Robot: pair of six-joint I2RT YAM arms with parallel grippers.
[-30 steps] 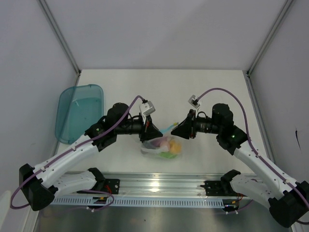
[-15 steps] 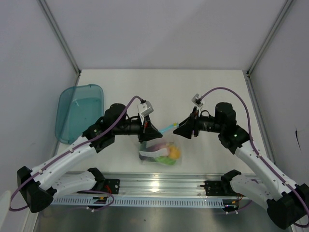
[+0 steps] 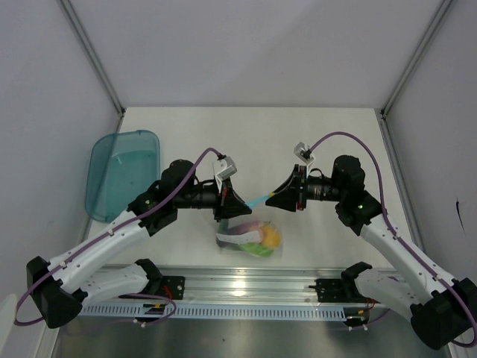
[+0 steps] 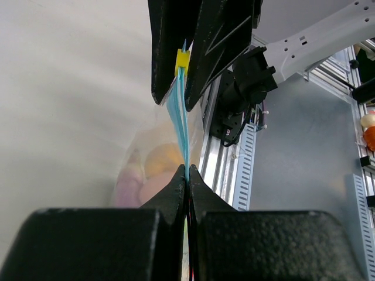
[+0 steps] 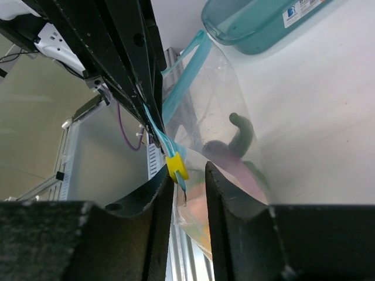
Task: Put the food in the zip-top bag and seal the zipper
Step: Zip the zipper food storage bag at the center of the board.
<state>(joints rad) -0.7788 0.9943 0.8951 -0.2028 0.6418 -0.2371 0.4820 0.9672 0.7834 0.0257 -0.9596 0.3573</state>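
Note:
My left gripper needs to open and take the tab (image 4: 182, 60) while my right gripper pinches the end of the zipper, because it holds the zipper short of the slider tab.
The clear zip-top bag (image 3: 250, 237) hangs between my two grippers, just above the table. In it are the food pieces: a yellow-orange fruit (image 3: 272, 237), green pieces (image 3: 257, 243) and a pinkish piece (image 3: 237, 228). The right wrist view shows the purple eggplant (image 5: 229, 153) through the plastic. My left gripper (image 3: 237, 209) (image 4: 187, 171) is shut on the light blue zipper strip (image 3: 257, 200) (image 4: 180, 108). My right gripper (image 3: 274, 199) (image 5: 188, 168) has its jaws a little apart around the strip's other end. The yellow slider tab (image 5: 177, 165) (image 4: 183, 58) rests against one finger.
A translucent teal tub (image 3: 123, 173) stands at the table's left edge and also shows in the right wrist view (image 5: 263, 23). The aluminium rail (image 3: 246, 287) with the arm bases runs along the near edge, just below the bag.
My right gripper has risen a little, so more blue strip shows between the grippers. The bag has swung a little towards the near edge.

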